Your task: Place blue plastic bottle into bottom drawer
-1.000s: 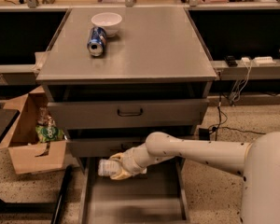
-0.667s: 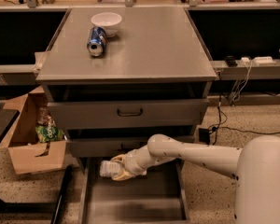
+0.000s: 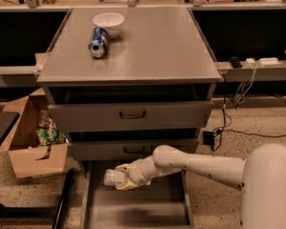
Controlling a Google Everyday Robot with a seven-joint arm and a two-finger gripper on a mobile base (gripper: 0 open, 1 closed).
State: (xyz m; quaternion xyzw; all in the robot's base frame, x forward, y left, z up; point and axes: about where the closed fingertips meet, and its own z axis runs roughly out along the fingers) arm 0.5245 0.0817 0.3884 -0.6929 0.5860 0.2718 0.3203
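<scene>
The blue plastic bottle, held sideways just above the bottom drawer, will go down from my gripper near the middle of the open bottom drawer's grey bottom (image 3: 140, 194).
The blue plastic bottle (image 3: 111, 177) is a small clear bottle held sideways in my gripper (image 3: 125, 177), cap end pointing left. The gripper is shut on it, just above the left part of the bottom drawer (image 3: 133, 213), which is pulled out open as a wide grey tray. My white arm (image 3: 200, 163) reaches in from the lower right, under the two upper drawers.
The grey cabinet top (image 3: 148, 46) carries a blue soda can (image 3: 98, 42) lying on its side and a white bowl (image 3: 108, 21). A cardboard box (image 3: 31, 142) with a green packet stands left of the cabinet. Cables and a power strip (image 3: 257, 61) lie at right.
The arm and bottle have barely shifted, staying over the open bottom drawer. The bottle remains held.
</scene>
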